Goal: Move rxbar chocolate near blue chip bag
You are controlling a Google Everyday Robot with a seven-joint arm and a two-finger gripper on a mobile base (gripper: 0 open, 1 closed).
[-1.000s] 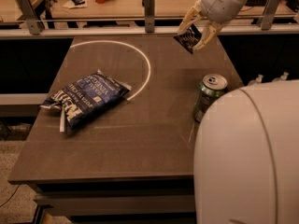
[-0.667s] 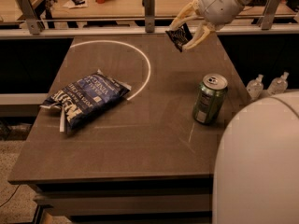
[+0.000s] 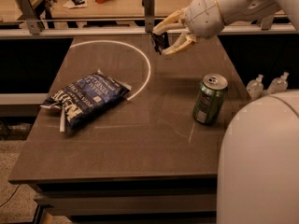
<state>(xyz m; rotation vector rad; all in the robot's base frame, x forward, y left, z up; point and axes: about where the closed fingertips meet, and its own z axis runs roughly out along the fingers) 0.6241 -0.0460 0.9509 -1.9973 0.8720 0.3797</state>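
Next, my gripper lets go of the rxbar chocolate between the blue chip bag's far corner (image 3: 119,75) and the white curved line.
My gripper (image 3: 163,38) is above the far middle of the table, shut on the rxbar chocolate (image 3: 160,42), a small black wrapper held up in the air between the cream fingers (image 3: 180,45). The blue chip bag (image 3: 84,99) lies crinkled on the left part of the table, well to the left of and nearer than the gripper. The bar is clear of the table top.
A green soda can (image 3: 210,99) stands upright on the right side of the dark table (image 3: 140,143). A white curved line (image 3: 140,64) is painted on the top. My white arm body (image 3: 261,162) fills the lower right. A railing (image 3: 93,29) runs behind the table.
The gripper has carried the bar leftward over the table, from above the right edge toward the middle. The arm body has drawn back to the right. The bag and can have not moved.
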